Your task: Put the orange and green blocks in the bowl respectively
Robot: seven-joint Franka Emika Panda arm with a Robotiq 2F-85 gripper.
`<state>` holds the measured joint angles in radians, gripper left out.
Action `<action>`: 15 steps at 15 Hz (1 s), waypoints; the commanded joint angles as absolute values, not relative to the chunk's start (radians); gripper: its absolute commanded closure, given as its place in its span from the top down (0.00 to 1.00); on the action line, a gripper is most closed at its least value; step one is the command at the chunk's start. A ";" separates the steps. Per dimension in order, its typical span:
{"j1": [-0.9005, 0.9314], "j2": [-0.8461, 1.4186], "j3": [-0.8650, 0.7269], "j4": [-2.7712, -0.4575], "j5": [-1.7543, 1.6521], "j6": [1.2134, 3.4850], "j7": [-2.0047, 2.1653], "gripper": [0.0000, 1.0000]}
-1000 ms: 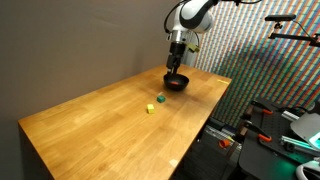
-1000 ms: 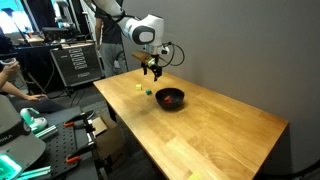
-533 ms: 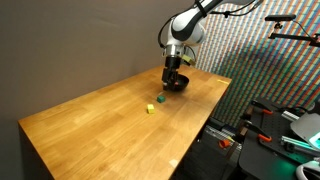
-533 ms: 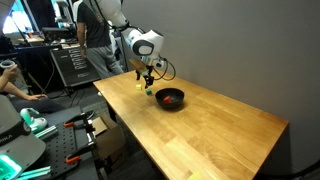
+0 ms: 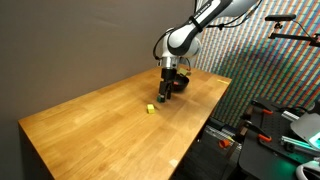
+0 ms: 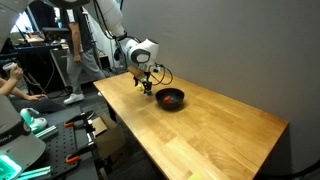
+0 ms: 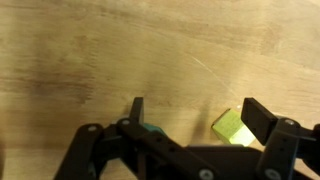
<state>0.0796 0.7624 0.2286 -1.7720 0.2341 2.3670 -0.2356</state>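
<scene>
The sides of the darker green block point(image 5: 161, 98) point(image 7: 152, 128), the one nearer the dark bowl than the yellow-green block, will be gripped by my gripper.
My gripper point(image 5: 166, 90) is open and low over the table, just beside the dark bowl point(image 5: 180, 83). In the wrist view the gripper point(image 7: 198, 112) is empty, with its fingers point(image 7: 260, 116) spread wide. A yellow-green block point(image 7: 232, 126) lies on the wood between the jaws, close to one finger. A darker green block point(image 7: 151, 128) peeks out by the other finger, mostly hidden by the gripper body. The yellow-green block point(image 5: 150, 108) also shows in an exterior view. The bowl point(image 6: 170, 99) stands next to the gripper point(image 6: 146, 88). A red-orange block can be made out inside the bowl.
The wooden table point(image 5: 90, 125) has its near edge towards a cluttered area with clamps and gear point(image 5: 265, 125). A grey wall point(image 6: 240, 50) stands behind the table. People and equipment racks point(image 6: 70, 55) are beyond the far end.
The gripper has moved from above the bowl, away from it and down towards the blocks on the table. It stays open.
</scene>
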 commanded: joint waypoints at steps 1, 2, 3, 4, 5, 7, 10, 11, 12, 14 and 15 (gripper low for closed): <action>0.122 0.806 0.190 -1.727 0.127 2.443 -0.239 1.00; 0.130 0.813 0.181 -1.721 0.098 2.461 -0.232 1.00; 0.133 0.821 0.175 -1.717 0.076 2.479 -0.228 1.00; 0.136 0.828 0.168 -1.712 0.056 2.497 -0.225 1.00; 0.139 0.836 0.162 -1.708 0.039 2.517 -0.222 1.00; 0.144 0.849 0.153 -1.700 0.010 2.546 -0.217 1.00; 0.152 0.858 0.148 -1.686 -0.027 2.572 -0.211 1.00; 0.153 0.859 0.149 -1.683 -0.032 2.570 -0.208 1.00; 0.154 0.858 0.150 -1.682 -0.040 2.568 -0.214 0.75; 0.156 0.850 0.149 -1.688 -0.050 2.564 -0.206 0.65; 0.158 0.842 0.145 -1.693 -0.052 2.560 -0.196 0.56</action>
<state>0.1409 0.8390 0.1610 -1.7107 -0.0271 2.5542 -0.2283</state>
